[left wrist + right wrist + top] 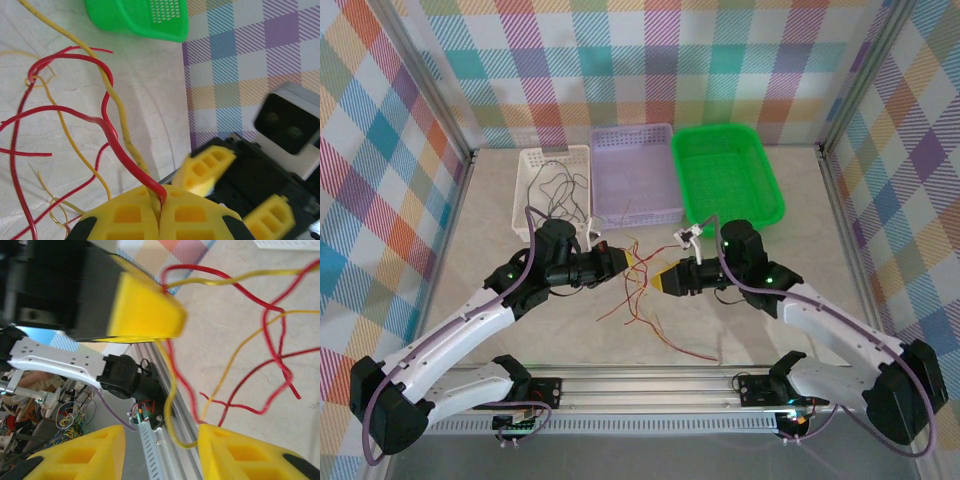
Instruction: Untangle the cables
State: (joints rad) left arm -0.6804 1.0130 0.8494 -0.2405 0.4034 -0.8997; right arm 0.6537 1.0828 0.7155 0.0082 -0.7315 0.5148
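Note:
I need to use my right gripper to take just the red cable [173, 356] close below my left gripper's fingertips and pull it away, as my left gripper pinches the red and yellow cables together.
A tangle of red and orange-yellow cables [638, 298] lies on the table between my two grippers. My left gripper [620, 262] is shut on one red cable [107, 125] and one yellow cable [117, 105], both pinched between its yellow fingertips [160, 202]. My right gripper [666, 280] faces it a short way off and stands open [160, 455]. A yellow cable [170, 390] hangs in a loop between its fingers and touches the right-hand finger [250, 455]. Thin black cables [560, 185] lie in the white basket.
Three baskets stand along the back: white [525, 160], purple [632, 135] and green [725, 215]. The aluminium rail [650, 385] runs along the near edge. Checked walls close in the sides and back.

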